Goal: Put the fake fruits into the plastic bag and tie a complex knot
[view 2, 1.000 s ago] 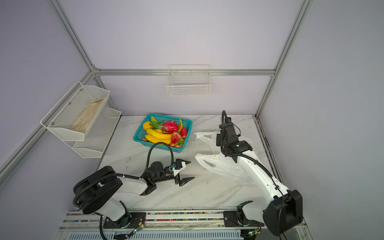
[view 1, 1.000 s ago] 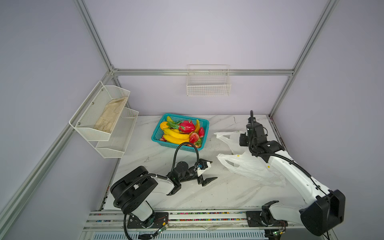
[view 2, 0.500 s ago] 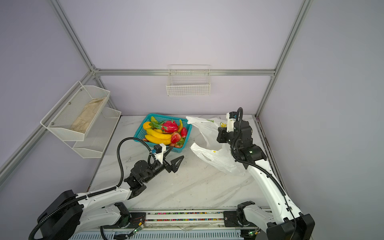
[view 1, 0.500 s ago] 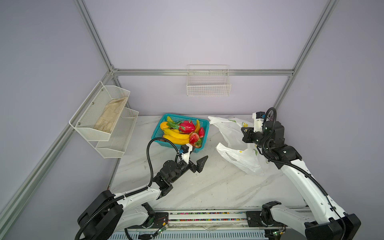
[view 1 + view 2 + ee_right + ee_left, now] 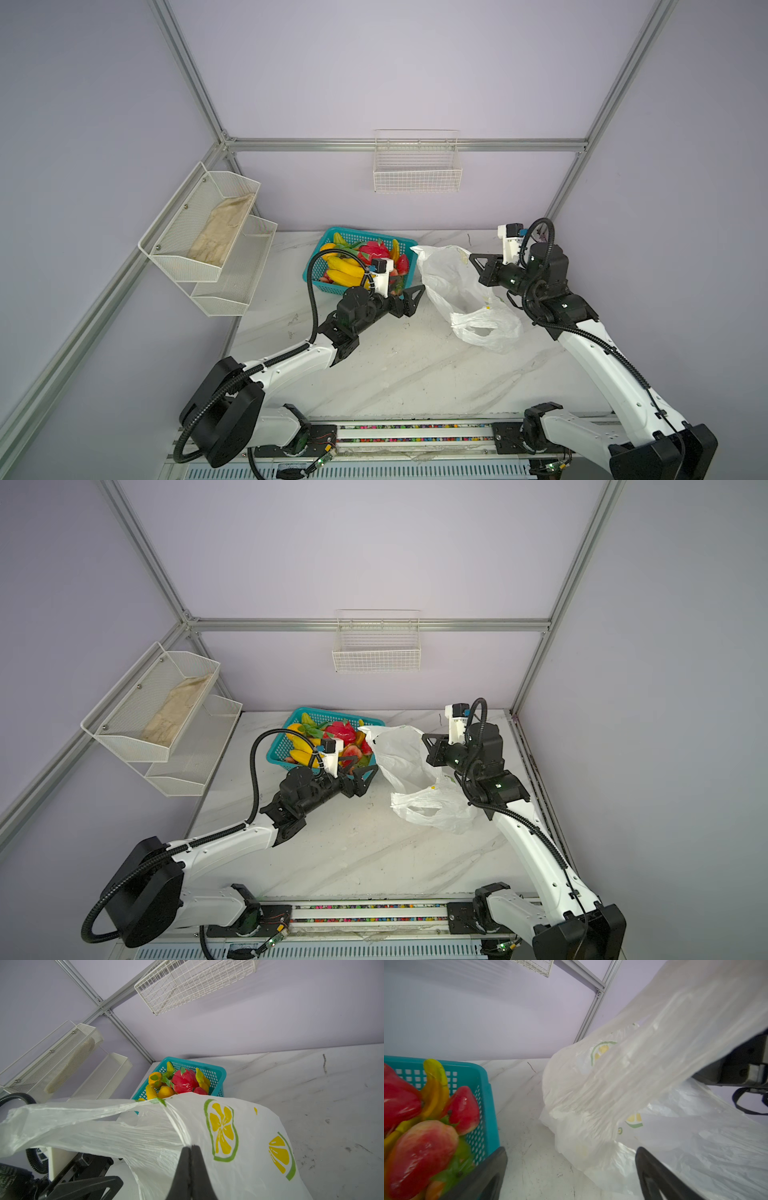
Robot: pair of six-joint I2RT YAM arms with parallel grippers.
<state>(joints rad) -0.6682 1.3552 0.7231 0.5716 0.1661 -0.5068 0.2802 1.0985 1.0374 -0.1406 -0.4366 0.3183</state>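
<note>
I should hold the loose-hanging edge of the plastic bag beside the basket with my left gripper while my right gripper takes the plastic bag's edge lower down (image 5: 482,296).
The fake fruits (image 5: 359,257) (image 5: 182,1082), bananas, a pink-red dragon fruit and red pieces, lie piled in a teal mesh basket (image 5: 314,266) at the back of the table. To its right the plastic bag (image 5: 457,286) (image 5: 409,762), white with lemon prints, hangs lifted on one side with its lower part on the table. My right gripper (image 5: 474,261) (image 5: 191,1147) is shut on the bag's upper edge. My left gripper (image 5: 409,298) (image 5: 571,1151) stands open between basket and bag, high over the table. It holds nothing. One finger (image 5: 648,1165) is close to the bag's film.
A white wire basket (image 5: 417,166) hangs on the back wall. A two-tier mesh shelf (image 5: 208,232) with a folded cloth juts from the left wall. The marble table (image 5: 395,374) stretches toward the front rail. Frame posts stand at the back corners.
My left gripper has swung from the table's front to the gap between basket and bag. My right gripper has carried the bag's edge up and back toward the basket.
</note>
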